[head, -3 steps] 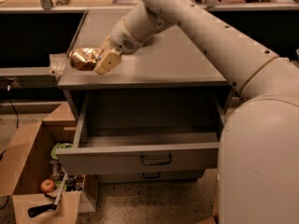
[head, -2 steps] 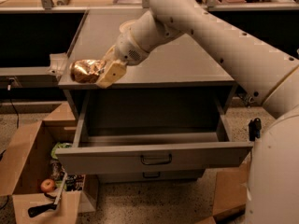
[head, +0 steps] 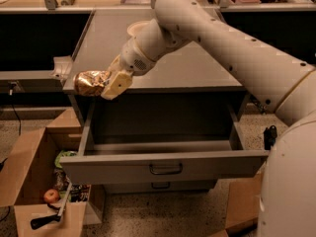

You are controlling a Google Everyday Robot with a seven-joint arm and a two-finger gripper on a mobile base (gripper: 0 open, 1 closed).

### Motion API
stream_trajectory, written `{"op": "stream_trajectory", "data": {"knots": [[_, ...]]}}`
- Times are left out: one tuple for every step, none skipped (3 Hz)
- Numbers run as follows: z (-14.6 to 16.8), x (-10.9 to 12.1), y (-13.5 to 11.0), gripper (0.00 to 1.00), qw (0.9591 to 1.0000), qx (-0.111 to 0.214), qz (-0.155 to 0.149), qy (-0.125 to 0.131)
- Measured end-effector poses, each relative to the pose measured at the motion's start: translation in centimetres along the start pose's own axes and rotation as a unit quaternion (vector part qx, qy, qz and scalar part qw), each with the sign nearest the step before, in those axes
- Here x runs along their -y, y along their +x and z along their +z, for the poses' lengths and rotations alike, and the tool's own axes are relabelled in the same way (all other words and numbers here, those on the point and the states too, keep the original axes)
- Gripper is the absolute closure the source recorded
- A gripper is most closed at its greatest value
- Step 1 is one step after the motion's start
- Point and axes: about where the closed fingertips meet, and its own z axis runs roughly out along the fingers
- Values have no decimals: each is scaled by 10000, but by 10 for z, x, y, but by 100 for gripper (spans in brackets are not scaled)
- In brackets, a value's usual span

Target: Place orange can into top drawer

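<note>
Next, I release the orange can in the top drawer (head: 127, 131), near the side of the drawer by the apple's cardboard box.
The orange snack bag (head: 91, 82) is shiny, gold-orange and wrinkled, held on its side in the air at the front left corner of the grey cabinet top (head: 197, 68). My gripper (head: 109, 84) is shut on the orange snack bag, with a cream finger (head: 116, 85) across its right end. The top drawer (head: 163, 166) is pulled wide open below, its front panel with the wire handle (head: 166, 169) facing me; the inside looks bare. The bag hangs above the drawer's left edge.
A white bowl (head: 138, 29) sits on the cabinet top behind my arm. A shallower drawer front (head: 160, 186) lies under the open drawer. An open cardboard box (head: 34, 181) with an apple and clutter stands on the floor at the left. Another cardboard piece (head: 244, 206) lies at right.
My arm has carried the bag forward and down, from over the cabinet's left side to its front left corner above the open drawer's edge. The drawer has not moved.
</note>
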Motion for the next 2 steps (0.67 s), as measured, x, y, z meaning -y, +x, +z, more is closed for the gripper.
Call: {"op": "stream_trajectory", "data": {"knots": [[13,-21,12,100,9996,-109,267,-41],[29,-61,36,100,9966,-196,789,-130]]}}
